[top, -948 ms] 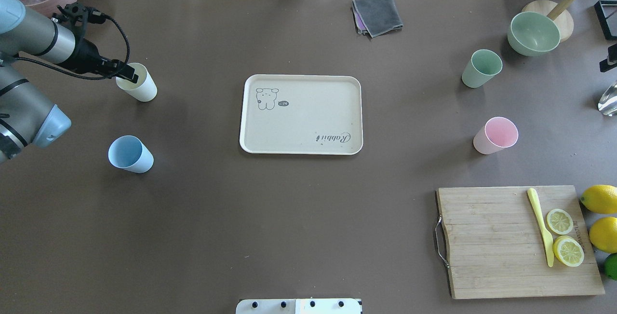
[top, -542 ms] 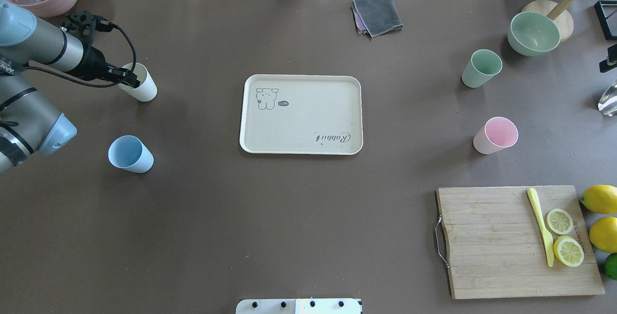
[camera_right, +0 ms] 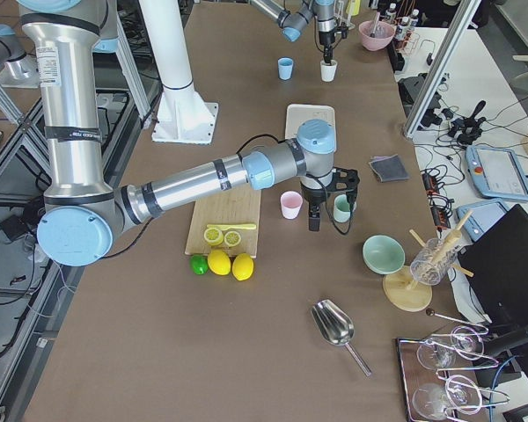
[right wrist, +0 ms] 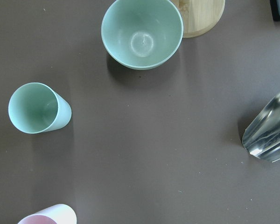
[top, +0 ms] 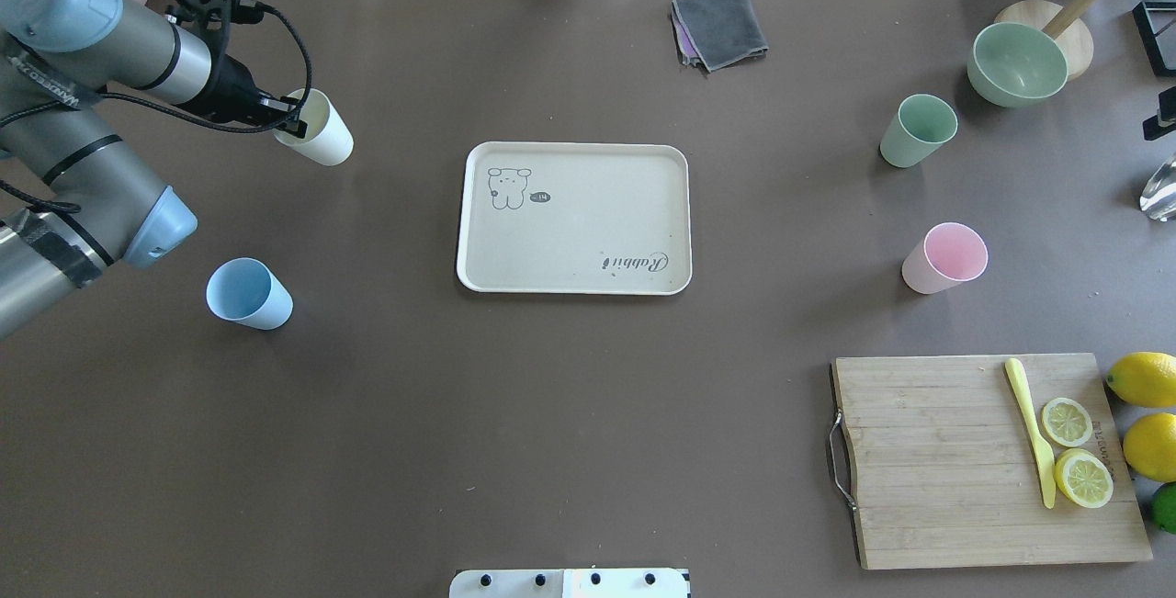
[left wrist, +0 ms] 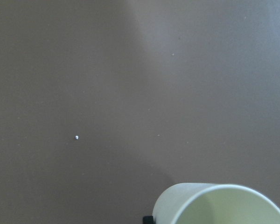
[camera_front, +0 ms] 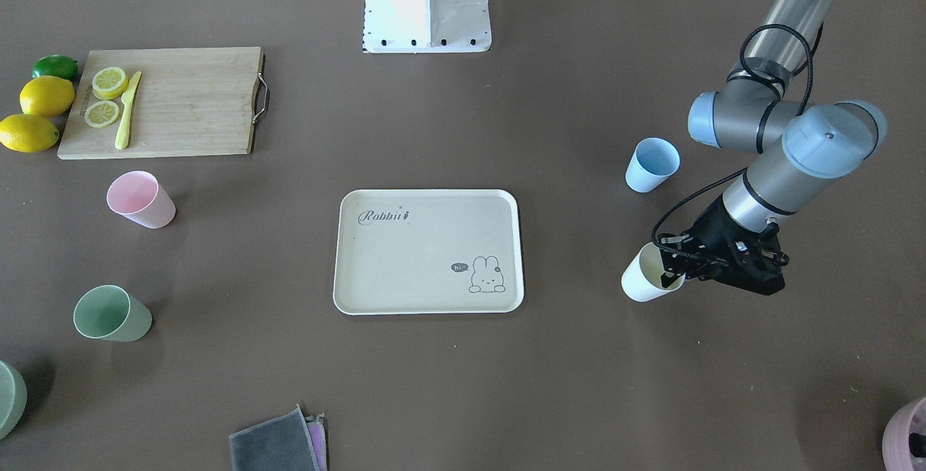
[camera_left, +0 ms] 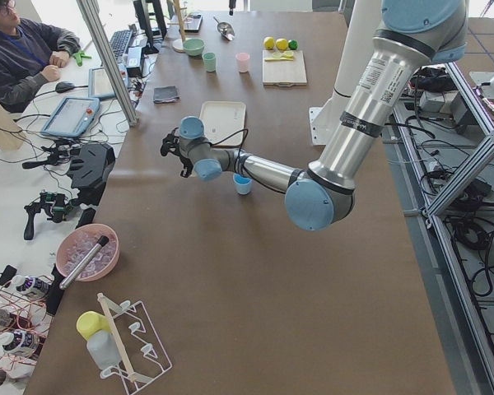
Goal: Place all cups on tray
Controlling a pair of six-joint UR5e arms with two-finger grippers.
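Note:
My left gripper is going to release the cream-yellow cup on the bunny drawing of the tray [camera_front: 487, 281].
My left gripper [top: 292, 125] is shut on the rim of the cream-yellow cup [top: 322, 131] and holds it upright, apparently just off the table, left of the tray [top: 588, 231]. The front view shows the same grip [camera_front: 676, 266] on that cup [camera_front: 640, 283]. The tray is empty. The light blue cup [top: 248, 293] stands at the near left. The sage green cup [top: 917, 129] and the pink cup [top: 944, 258] stand at the right. My right gripper [camera_right: 313, 218] hangs to the right of those two cups, seen only from the side. I cannot tell whether it is open.
A wooden cutting board [top: 937, 460] with lemon slices and a yellow knife lies near right, whole lemons [top: 1144, 377] beside it. A green bowl [top: 1017, 63], a metal scoop [top: 1159, 186] and a grey cloth [top: 719, 27] lie at the far side. A larger pink vessel [camera_front: 908, 431] stands far left.
My left gripper has carried the cream-yellow cup to the right, toward the tray, and a little toward the far side. The other cups have not moved.

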